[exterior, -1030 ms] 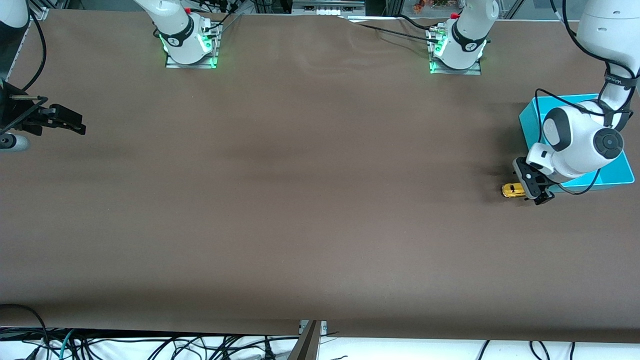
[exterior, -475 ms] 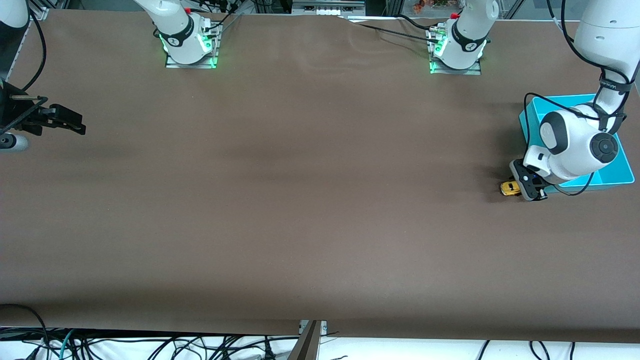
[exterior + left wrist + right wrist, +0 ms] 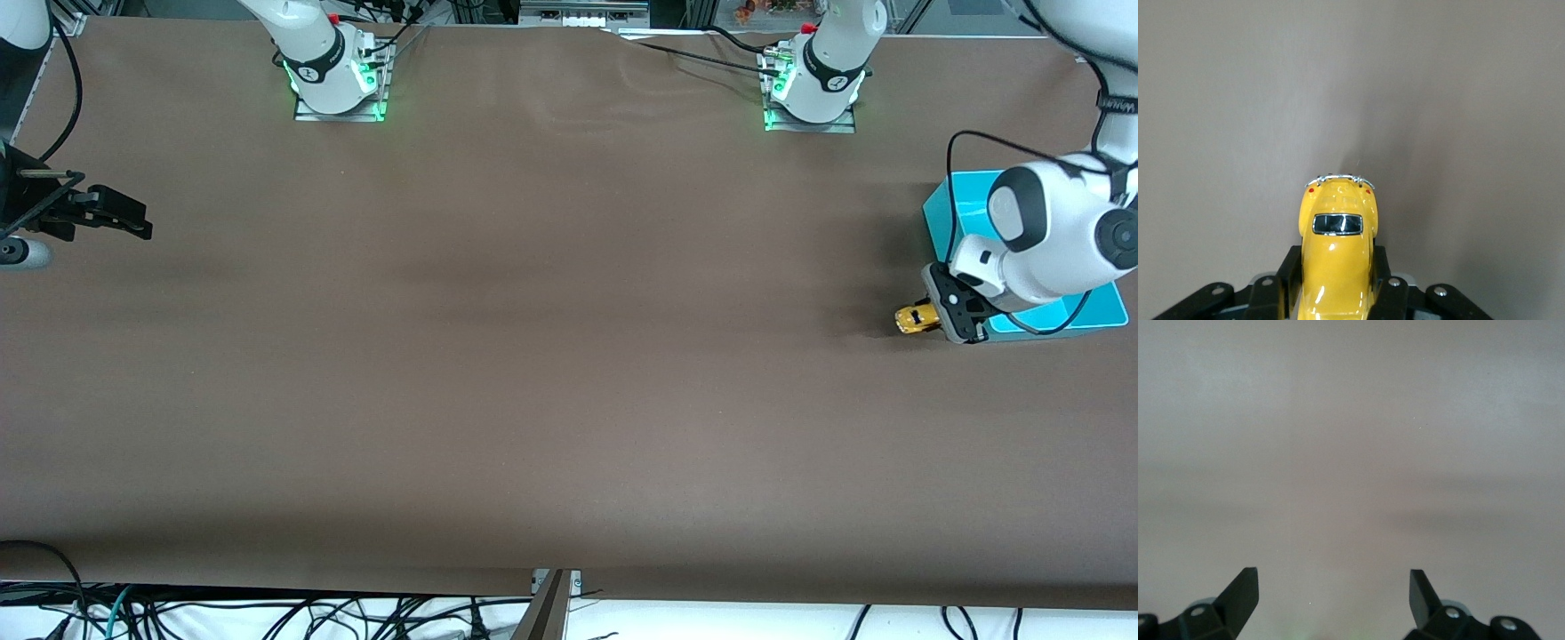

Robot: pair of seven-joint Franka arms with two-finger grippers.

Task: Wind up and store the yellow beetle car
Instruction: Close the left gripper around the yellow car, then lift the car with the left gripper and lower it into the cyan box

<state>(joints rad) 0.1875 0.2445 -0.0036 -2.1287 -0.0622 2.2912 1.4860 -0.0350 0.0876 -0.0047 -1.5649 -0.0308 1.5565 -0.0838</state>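
Note:
The left gripper needs to release the yellow beetle car, held tilted well above the table, inside the turquoise bin (image 3: 987,224), near the corner of the bin toward the arm bases.
The yellow beetle car (image 3: 915,318) is held tilted well above the table, beside the corner of the turquoise bin (image 3: 944,206) that lies nearest the front camera. My left gripper (image 3: 933,319) is shut on it. In the left wrist view the car (image 3: 1337,227) sticks out between the black fingers (image 3: 1395,293), with its dark window and chrome bumper showing. My right gripper (image 3: 133,222) waits open and empty at the right arm's end of the table. Its fingers (image 3: 1241,593) stand wide apart over bare brown table.
The bin stands at the left arm's end of the table, partly hidden by the left arm (image 3: 1058,240). The two arm bases (image 3: 338,84) (image 3: 813,93) stand along the edge farthest from the front camera. Brown table (image 3: 533,356) spreads between the two grippers.
The left gripper has risen a little and shifted toward the bin, with the car in it. The car now tilts, apart from its shadow. The right arm has not moved.

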